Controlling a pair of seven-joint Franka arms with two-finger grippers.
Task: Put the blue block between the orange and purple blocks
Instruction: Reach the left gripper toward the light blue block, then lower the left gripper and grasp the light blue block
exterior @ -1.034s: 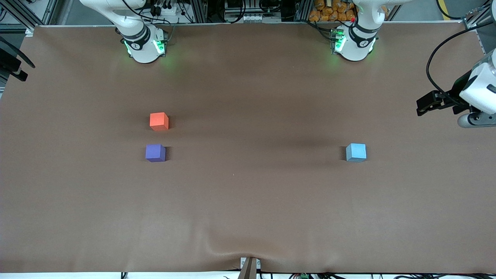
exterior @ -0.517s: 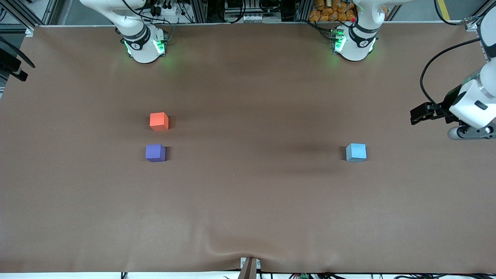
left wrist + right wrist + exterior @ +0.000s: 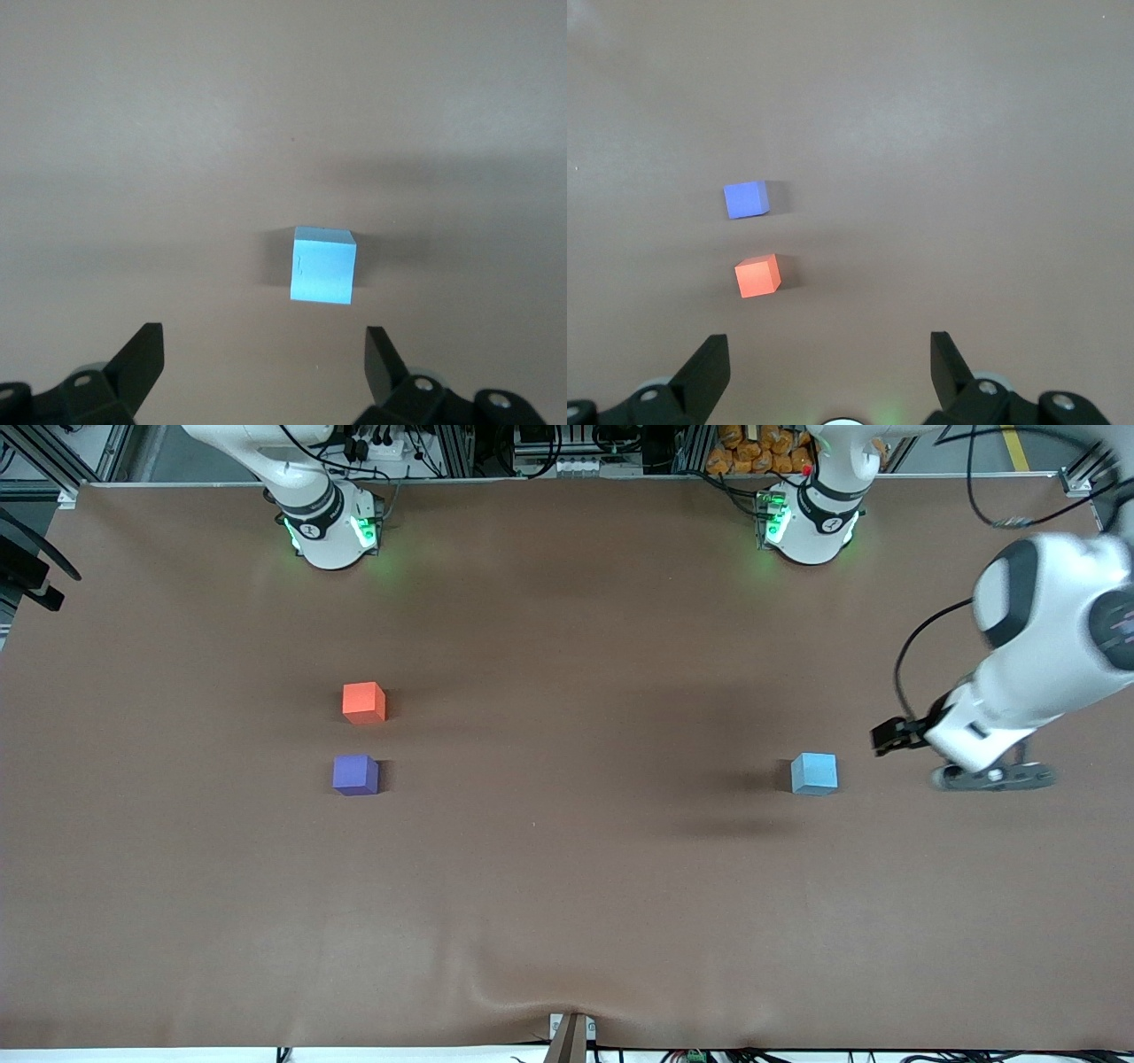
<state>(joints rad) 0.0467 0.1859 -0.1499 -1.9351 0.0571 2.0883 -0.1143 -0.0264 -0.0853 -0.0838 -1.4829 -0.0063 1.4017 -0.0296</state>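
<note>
The blue block is next for my left gripper. It should grab it by the block's opposite sides [image 3: 814,774] [image 3: 323,266], toward the left and right ends of the table.
The blue block [image 3: 814,773] lies on the brown table toward the left arm's end. It also shows in the left wrist view [image 3: 323,265], just ahead of my open, empty left gripper [image 3: 264,354]. In the front view the left gripper [image 3: 992,777] hangs over the table beside the blue block, toward the left arm's end. The orange block [image 3: 364,702] and the purple block [image 3: 355,775] lie toward the right arm's end, the purple one nearer the front camera, with a small gap between them. My right gripper [image 3: 829,359] is open and empty, high over the table, looking down on the orange block [image 3: 757,275] and the purple block [image 3: 746,199].
The brown table cover [image 3: 567,868] has a wrinkle at its edge nearest the front camera. The two arm bases [image 3: 330,531] [image 3: 811,527] stand along the edge farthest from it.
The left arm has swung in from the table's end and its gripper has come down beside the blue block. The blocks have not moved.
</note>
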